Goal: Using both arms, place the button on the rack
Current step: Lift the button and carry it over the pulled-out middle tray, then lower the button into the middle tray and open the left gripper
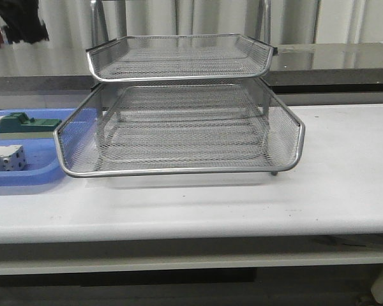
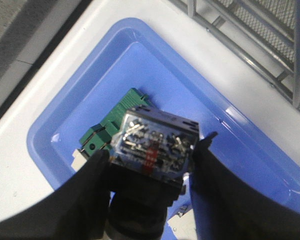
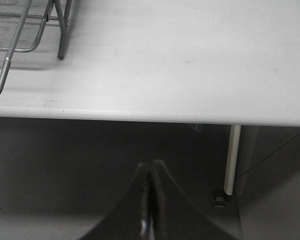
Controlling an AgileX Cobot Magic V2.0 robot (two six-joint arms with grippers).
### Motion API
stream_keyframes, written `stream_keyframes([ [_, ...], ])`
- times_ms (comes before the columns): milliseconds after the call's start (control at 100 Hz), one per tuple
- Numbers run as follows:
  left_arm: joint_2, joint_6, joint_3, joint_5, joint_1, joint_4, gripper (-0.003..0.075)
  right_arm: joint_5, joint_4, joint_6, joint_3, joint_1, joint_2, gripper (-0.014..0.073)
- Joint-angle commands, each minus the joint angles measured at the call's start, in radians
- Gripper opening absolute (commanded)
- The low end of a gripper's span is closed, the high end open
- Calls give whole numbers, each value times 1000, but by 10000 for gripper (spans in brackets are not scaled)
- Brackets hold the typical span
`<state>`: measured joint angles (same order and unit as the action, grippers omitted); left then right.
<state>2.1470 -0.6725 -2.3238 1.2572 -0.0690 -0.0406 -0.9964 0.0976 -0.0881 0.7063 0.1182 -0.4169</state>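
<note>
The robot's left gripper will release the button in the middle of the silver rack's lower mesh basket (image 1: 185, 131).
My left gripper (image 2: 155, 149) is shut on the button (image 2: 155, 145), its fingers pressed on the two sides of the black body and the clear-blue rear block facing the camera. It hangs above the blue tray. In the front view the left gripper (image 1: 22, 25) is at the top left, high above the table, with the button (image 1: 1, 36) showing a bit of red and blue. The silver wire-mesh rack (image 1: 179, 121) stands mid-table, to the right of it. My right gripper (image 3: 151, 162) is shut on nothing, above and in front of the table's front edge.
A flat blue tray (image 1: 25, 175) lies left of the rack with a green block (image 1: 22, 124) and a white-grey terminal block (image 1: 5, 157) in it. White tabletop (image 1: 345, 178) stretches right of the rack. A rack leg (image 3: 62, 30) stands near the right gripper's side.
</note>
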Motion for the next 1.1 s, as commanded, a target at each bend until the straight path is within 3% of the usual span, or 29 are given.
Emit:
stream_keyframes([
  [0,-126,27,6,8,-3,-14,42,62,16,6,32,-7,-6,-67],
  [260,-345,29,238,8,-47,-78,42,62,16,6,32,-7,-6,-67],
  [530,-472,29,425,8,-221,-109,42,62,16,6,32,-7,-6,-67],
  [830,-420,29,498,4,-461,-123,42,62,16,6,32,-7,-6,-67],
  [1090,-304,29,500,-79,-572,-123,42,62,16,6,32,-7,-6,-67],
])
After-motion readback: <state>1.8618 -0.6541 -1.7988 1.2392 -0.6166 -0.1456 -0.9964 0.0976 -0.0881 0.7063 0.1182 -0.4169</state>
